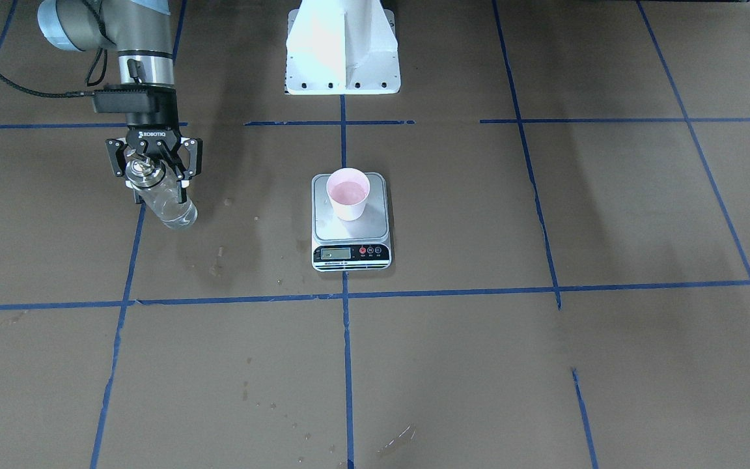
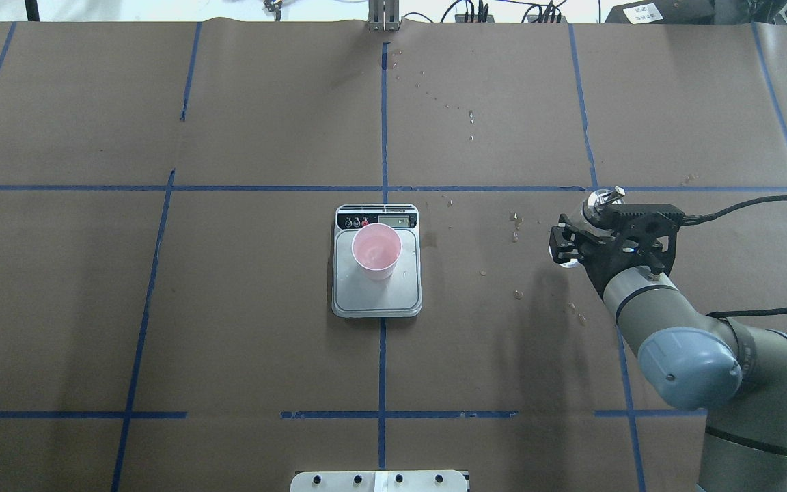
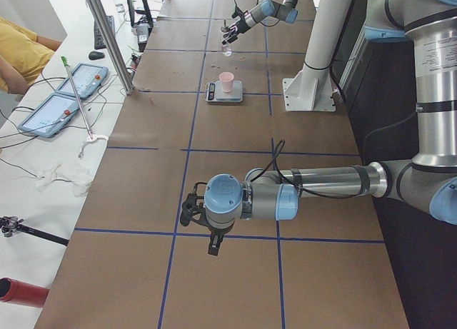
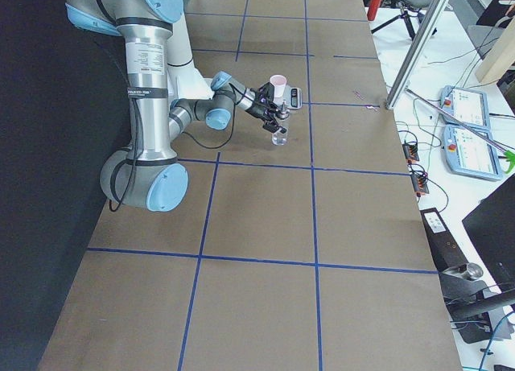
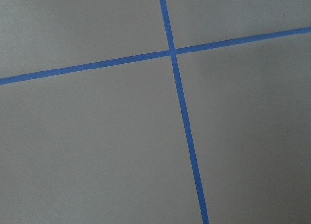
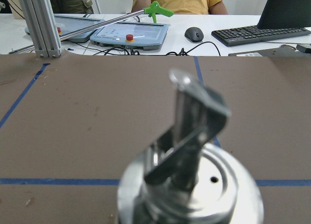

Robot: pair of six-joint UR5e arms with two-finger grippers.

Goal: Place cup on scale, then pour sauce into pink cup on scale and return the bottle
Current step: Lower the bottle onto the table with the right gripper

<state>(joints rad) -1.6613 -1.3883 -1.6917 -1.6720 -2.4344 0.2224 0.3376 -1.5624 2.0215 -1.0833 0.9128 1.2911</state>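
Next, I set the clear glass bottle on the brown paper (image 1: 158, 226), beside the blue tape line below my right gripper.
The pale pink cup (image 1: 347, 193) stands upright on the steel platform of the scale (image 1: 351, 229), at the table's middle; both also show in the overhead view, cup (image 2: 376, 251) and scale (image 2: 376, 298). My right gripper (image 1: 160, 189) is shut on the upper part of the clear glass bottle (image 1: 173, 207), well off to the scale's side, by a blue tape line. The bottle stands roughly upright, low over or on the table; I cannot tell which. Its silver pour-spout cap (image 6: 194, 151) fills the right wrist view. Clear liquid shows in the bottle. My left gripper (image 3: 191, 211) shows only in the exterior left view, and it is open.
Small water drops (image 2: 515, 220) lie on the brown paper between the scale and the right gripper. The white robot pedestal (image 1: 342, 45) stands behind the scale. An aluminium post (image 2: 383, 14) rises at the far edge. The left wrist view shows only table and blue tape (image 5: 182, 102).
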